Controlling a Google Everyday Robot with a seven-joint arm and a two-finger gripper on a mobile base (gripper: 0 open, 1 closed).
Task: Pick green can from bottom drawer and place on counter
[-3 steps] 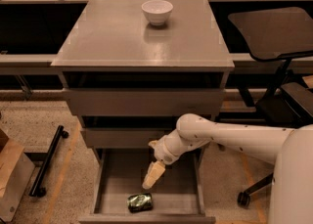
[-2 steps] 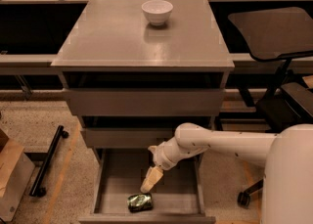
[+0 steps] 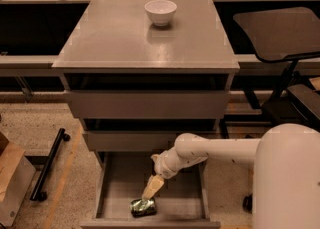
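Observation:
Next, I close my gripper on the green can's end (image 3: 150, 204) that is nearest the white arm, down in the open bottom drawer.
The green can (image 3: 143, 207) lies on its side near the front of the open bottom drawer (image 3: 117, 188), left of its middle. My gripper (image 3: 151, 189) reaches down into the drawer from the right on a white arm (image 3: 215, 150). Its tan fingers (image 3: 152, 186) point down at the can and their tips are at or just above the can's top. The grey counter (image 3: 120, 35) is the top of the cabinet, above the two narrower closed drawers.
A white bowl (image 3: 160, 12) stands at the back middle of the counter. A black chair seat (image 3: 280, 32) is at the right. A black bar on wheels (image 3: 49, 165) and a brown box (image 3: 10, 183) lie on the floor at the left.
The gripper has moved lower and a little left in the drawer, closer to the can. The can has not moved.

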